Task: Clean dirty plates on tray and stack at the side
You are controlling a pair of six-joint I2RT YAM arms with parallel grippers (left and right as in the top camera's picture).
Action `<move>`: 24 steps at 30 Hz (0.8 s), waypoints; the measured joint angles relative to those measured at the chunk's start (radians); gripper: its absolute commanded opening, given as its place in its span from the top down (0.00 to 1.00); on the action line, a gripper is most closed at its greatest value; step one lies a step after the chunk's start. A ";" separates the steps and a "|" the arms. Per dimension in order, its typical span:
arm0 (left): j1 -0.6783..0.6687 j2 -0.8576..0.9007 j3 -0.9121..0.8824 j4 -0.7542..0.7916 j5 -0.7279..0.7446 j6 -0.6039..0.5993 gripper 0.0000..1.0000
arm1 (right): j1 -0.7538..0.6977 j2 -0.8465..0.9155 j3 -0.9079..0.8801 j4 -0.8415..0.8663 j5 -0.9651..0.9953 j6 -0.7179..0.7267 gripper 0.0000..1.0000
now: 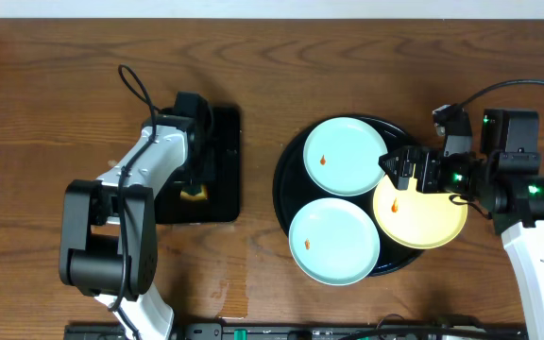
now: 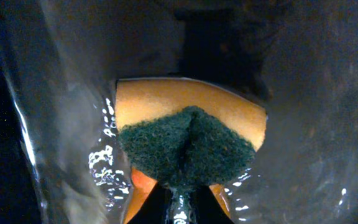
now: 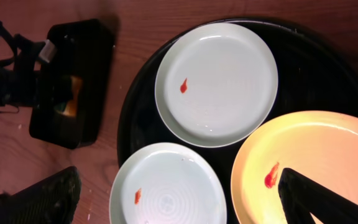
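Note:
I will next move my right gripper to the back mint-blue plate's rim [image 1: 385,148] [image 3: 277,78], just behind the yellow plate, and close it there to steady the plate for wiping.
Three plates lie on the round black tray [image 1: 286,184]: a mint-blue plate [image 1: 346,156] at the back, another mint-blue plate [image 1: 333,240] in front, and a yellow plate [image 1: 428,222] at the right. Each carries a small orange-red spot. My right gripper [image 1: 392,172] hovers open over the yellow plate's left edge. In the right wrist view its fingers [image 3: 322,199] straddle the near mint plate [image 3: 169,186] and the yellow plate [image 3: 309,149]. My left gripper [image 2: 182,202] is down in the rectangular tray, shut on an orange sponge [image 2: 188,140] with a dark green pad.
The small rectangular black tray [image 1: 223,142] sits left of the round tray, its wet glossy walls filling the left wrist view. Bare wood tabletop [image 1: 45,113] surrounds both trays. A black rail [image 1: 300,332] runs along the front edge.

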 measured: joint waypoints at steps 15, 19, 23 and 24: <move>0.000 -0.183 0.004 -0.055 0.066 0.000 0.93 | 0.000 0.000 0.000 0.000 0.028 0.000 0.01; 0.000 -0.162 0.004 -0.050 0.068 -0.011 0.93 | 0.000 0.000 0.000 0.000 0.037 0.000 0.01; 0.000 -0.155 0.004 -0.049 0.068 -0.020 0.92 | 0.000 0.000 0.000 0.000 0.039 0.000 0.01; 0.000 -0.155 0.004 -0.049 0.068 -0.024 0.93 | 0.000 0.000 0.000 0.000 0.039 0.000 0.01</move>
